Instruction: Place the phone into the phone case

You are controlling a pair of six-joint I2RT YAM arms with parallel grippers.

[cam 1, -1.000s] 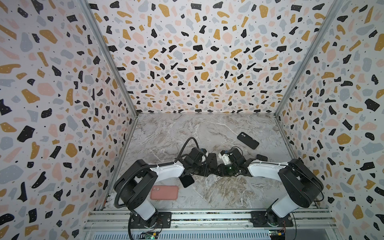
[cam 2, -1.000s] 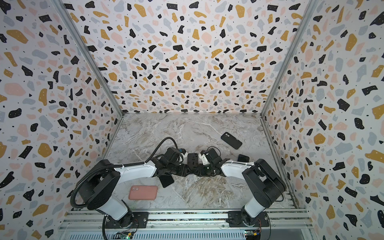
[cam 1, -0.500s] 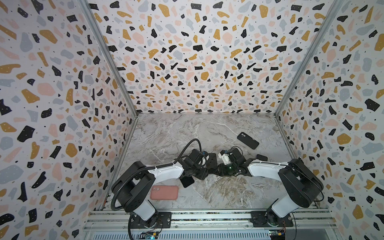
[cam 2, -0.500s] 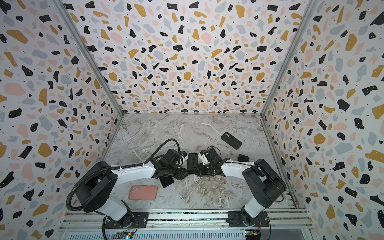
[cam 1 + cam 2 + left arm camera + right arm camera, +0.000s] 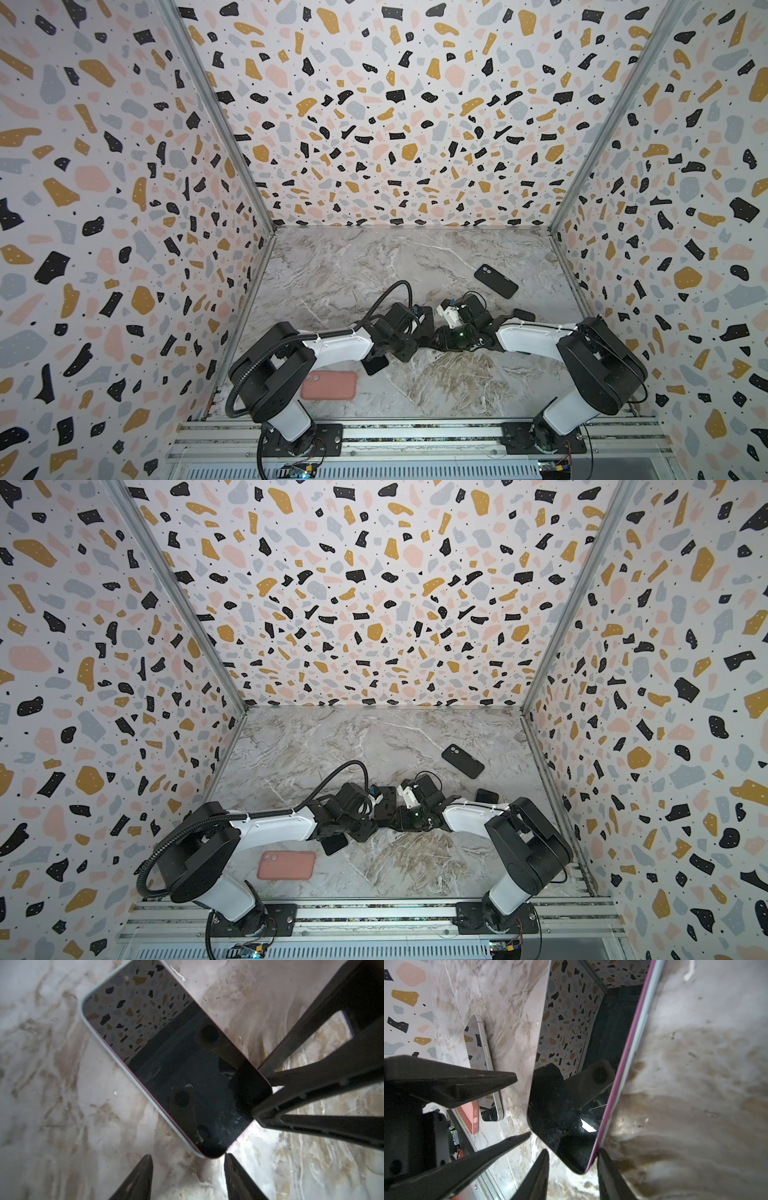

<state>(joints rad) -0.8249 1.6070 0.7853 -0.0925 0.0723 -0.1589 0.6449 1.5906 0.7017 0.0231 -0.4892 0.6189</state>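
The tip of my left gripper points at a slant at the phone's near corner, so it should back off, turn, and pinch the phone's long pale rim (image 5: 172,1126).
A dark-screened phone (image 5: 176,1064) with a pink edge and pale rim lies flat on the marble floor (image 5: 374,266), between the two wrists in both top views (image 5: 424,321) (image 5: 385,803). My left gripper (image 5: 188,1156) is open, one near corner of the phone just beyond its tips. My right gripper (image 5: 573,1151) is open astride the other near corner of the phone (image 5: 571,1105), one finger against the pink edge. A salmon phone case (image 5: 329,385) lies front left. A black phone case (image 5: 496,281) lies back right.
A second phone (image 5: 375,365) with a silver edge (image 5: 485,1059) lies under the left arm (image 5: 340,347), next to the salmon case (image 5: 471,1115). A small dark object (image 5: 523,314) sits beside the right arm (image 5: 528,336). Patterned walls enclose three sides.
Almost nothing: the left arm has shifted very slightly. Both grippers stay at the phone's near end, and the phones and cases have not moved.
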